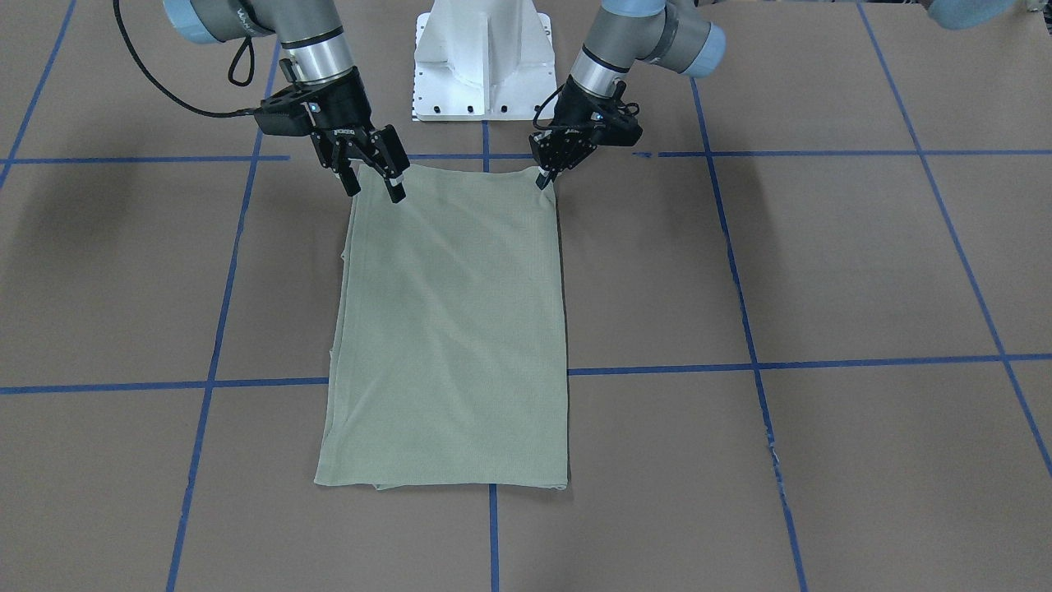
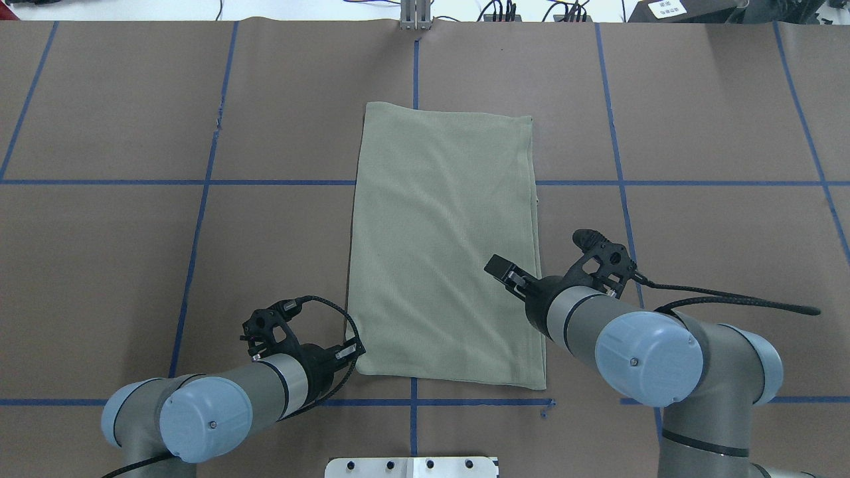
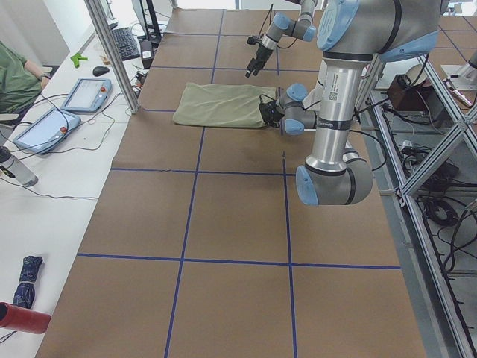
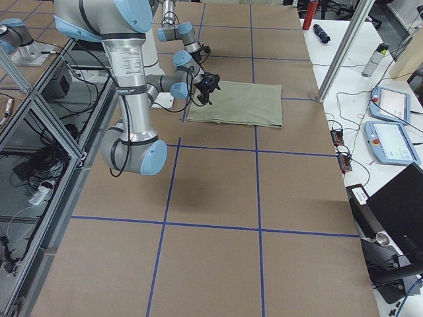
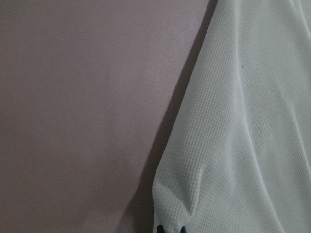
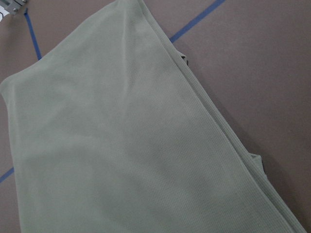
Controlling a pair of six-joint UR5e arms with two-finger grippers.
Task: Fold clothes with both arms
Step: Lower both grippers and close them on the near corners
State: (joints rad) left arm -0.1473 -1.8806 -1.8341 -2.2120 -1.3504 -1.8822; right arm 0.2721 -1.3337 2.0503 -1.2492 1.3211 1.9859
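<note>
Next, my right gripper closes on the near end (image 1: 409, 182) of the sage-green shirt, just in from the shirt's layered side edge.
The sage-green shirt (image 1: 448, 329) lies folded into a long rectangle in the middle of the table (image 2: 445, 245). My left gripper (image 1: 544, 179) is at the shirt's near-left corner (image 2: 353, 350). In the left wrist view its fingertips (image 5: 163, 229) are shut on that corner, and the fabric (image 5: 243, 121) puckers there. My right gripper (image 1: 374, 185) is open and empty, hovering over the shirt's near-right part (image 2: 505, 272). The right wrist view shows only the shirt (image 6: 121, 145) and its layered edge, no fingers.
The white pedestal base (image 1: 481, 57) stands just behind the shirt's near edge. Blue tape lines (image 2: 199, 182) grid the brown table. A side bench with tablets (image 3: 82, 93) and a red bottle (image 3: 22, 319) runs along one long side of the table.
</note>
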